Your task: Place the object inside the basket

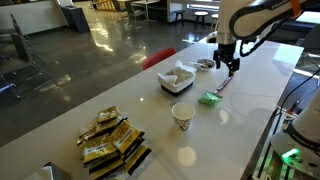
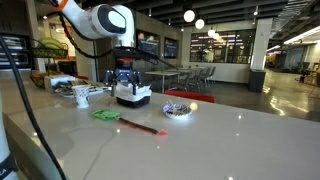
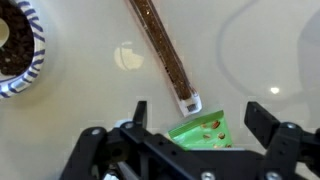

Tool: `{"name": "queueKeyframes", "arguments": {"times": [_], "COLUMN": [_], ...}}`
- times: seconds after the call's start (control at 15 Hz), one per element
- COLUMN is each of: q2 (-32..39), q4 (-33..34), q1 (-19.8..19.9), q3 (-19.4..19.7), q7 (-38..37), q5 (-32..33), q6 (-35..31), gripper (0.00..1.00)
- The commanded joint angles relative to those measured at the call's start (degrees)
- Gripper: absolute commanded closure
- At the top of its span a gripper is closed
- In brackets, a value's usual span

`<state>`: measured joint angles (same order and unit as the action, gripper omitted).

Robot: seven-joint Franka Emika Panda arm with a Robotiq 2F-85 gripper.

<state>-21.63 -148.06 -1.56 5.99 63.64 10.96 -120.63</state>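
Observation:
The red-pink stick's end (image 1: 220, 89) (image 3: 185, 92) beside the green packet is the next spot that my gripper needs to go to, and it should close there.
The long thin red-pink stick (image 3: 165, 55) lies flat on the white table, one end next to a small green packet (image 3: 203, 130). It also shows in both exterior views (image 1: 222, 86) (image 2: 140, 125). My gripper (image 3: 200, 118) is open and empty, hovering above the stick's near end and the packet; it shows in both exterior views (image 1: 230, 68) (image 2: 125, 76). The dark basket (image 1: 177, 80) with white paper items stands apart from the stick, and in an exterior view (image 2: 133, 97) it is behind the gripper.
A shallow round dish (image 1: 205, 64) (image 2: 180, 109) (image 3: 15, 50) sits near the stick. A white paper cup (image 1: 182, 116) stands by the green packet (image 1: 209, 98). A pile of snack packets (image 1: 112, 142) lies further along the table. The table edge runs well away from the stick.

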Motion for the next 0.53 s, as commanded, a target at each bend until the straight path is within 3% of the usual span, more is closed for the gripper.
{"name": "queueKeyframes", "arguments": {"times": [0.0,0.33,0.4,0.47], "q2": [-1.79,-5.10,-2.25,-3.03], "q4": [-5.64,-13.07,-9.11,-9.78], "q1": [-1.67,-1.71,-2.88,-3.71], "q3": [0.87,4.54,6.50,8.46], "q7": [8.21,19.15,23.18,26.74], "q5": [0.56,-3.50,-6.50,-9.54], "q6": [-7.50,-18.19,-18.31,-19.87], "gripper": [0.00,0.00,0.00,0.00]}}
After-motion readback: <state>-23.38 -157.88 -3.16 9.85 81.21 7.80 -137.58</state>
